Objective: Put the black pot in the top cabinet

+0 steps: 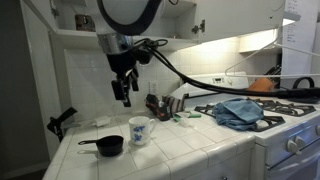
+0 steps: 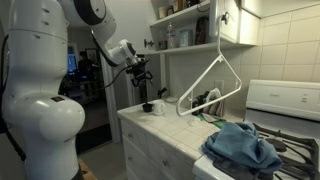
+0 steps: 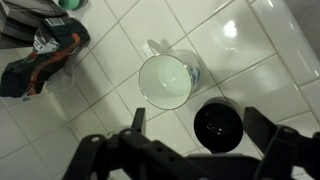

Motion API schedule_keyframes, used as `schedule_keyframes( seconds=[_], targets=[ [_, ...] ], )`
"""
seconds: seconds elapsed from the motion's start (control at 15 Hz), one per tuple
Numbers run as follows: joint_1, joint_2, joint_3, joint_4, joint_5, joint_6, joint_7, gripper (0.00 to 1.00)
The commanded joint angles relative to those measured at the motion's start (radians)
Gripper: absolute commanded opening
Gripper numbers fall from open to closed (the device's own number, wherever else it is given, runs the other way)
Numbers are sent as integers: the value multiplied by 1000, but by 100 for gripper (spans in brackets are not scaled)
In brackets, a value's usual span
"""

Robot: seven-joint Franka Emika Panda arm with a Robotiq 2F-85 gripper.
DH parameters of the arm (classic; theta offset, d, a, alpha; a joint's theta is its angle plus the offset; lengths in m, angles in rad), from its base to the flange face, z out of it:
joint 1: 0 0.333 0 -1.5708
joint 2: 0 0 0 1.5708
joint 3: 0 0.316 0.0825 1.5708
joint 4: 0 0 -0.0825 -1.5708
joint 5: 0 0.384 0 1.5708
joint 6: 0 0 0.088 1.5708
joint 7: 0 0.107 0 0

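Next, I close my gripper on the far side of the black pot's rim (image 1: 109, 136) (image 3: 197, 138), between the handle of the pot and the side of the pot by the white mug.
The black pot (image 1: 107, 146) sits on the white tiled counter, handle pointing away from the mug (image 1: 138, 130) beside it. In the wrist view the pot (image 3: 218, 125) lies below and between my open fingers, with the white mug (image 3: 165, 80) just above it. My gripper (image 1: 122, 95) hangs open and empty well above the pot; it also shows in an exterior view (image 2: 143, 78). The top cabinet (image 2: 190, 25) is open, its shelf holding several items; it also shows at the top of an exterior view (image 1: 190, 20).
A dark packaged bag (image 3: 40, 55) lies on the counter. A blue towel (image 1: 238, 110) lies on the white stove (image 2: 285, 105). A white hanger (image 2: 215, 85) stands near the counter. A black tool (image 1: 60, 122) sits at the counter's edge.
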Motion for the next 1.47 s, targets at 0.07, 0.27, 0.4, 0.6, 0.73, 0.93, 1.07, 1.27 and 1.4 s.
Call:
schedule_keyframes(
  seconds=[0.07, 0.27, 0.4, 0.6, 0.73, 0.93, 1.07, 1.27, 1.4],
  targets=[
    [40, 80, -8, 63, -9, 33, -40, 100],
    [74, 173, -4, 153, -15, 45, -126, 100],
    [95, 245, -10, 224, -14, 46, -187, 100],
    [100, 340, -14, 328, 27, 34, -293, 100],
    [80, 382, -7, 372, 80, 42, -385, 100],
    [58, 441, 0, 444, 159, 19, -514, 100],
    [48, 480, 6, 494, 206, -5, -591, 100],
    [40, 531, 10, 560, 265, -59, -679, 100],
    [45, 562, 3, 601, 286, -101, -712, 100]
  ],
)
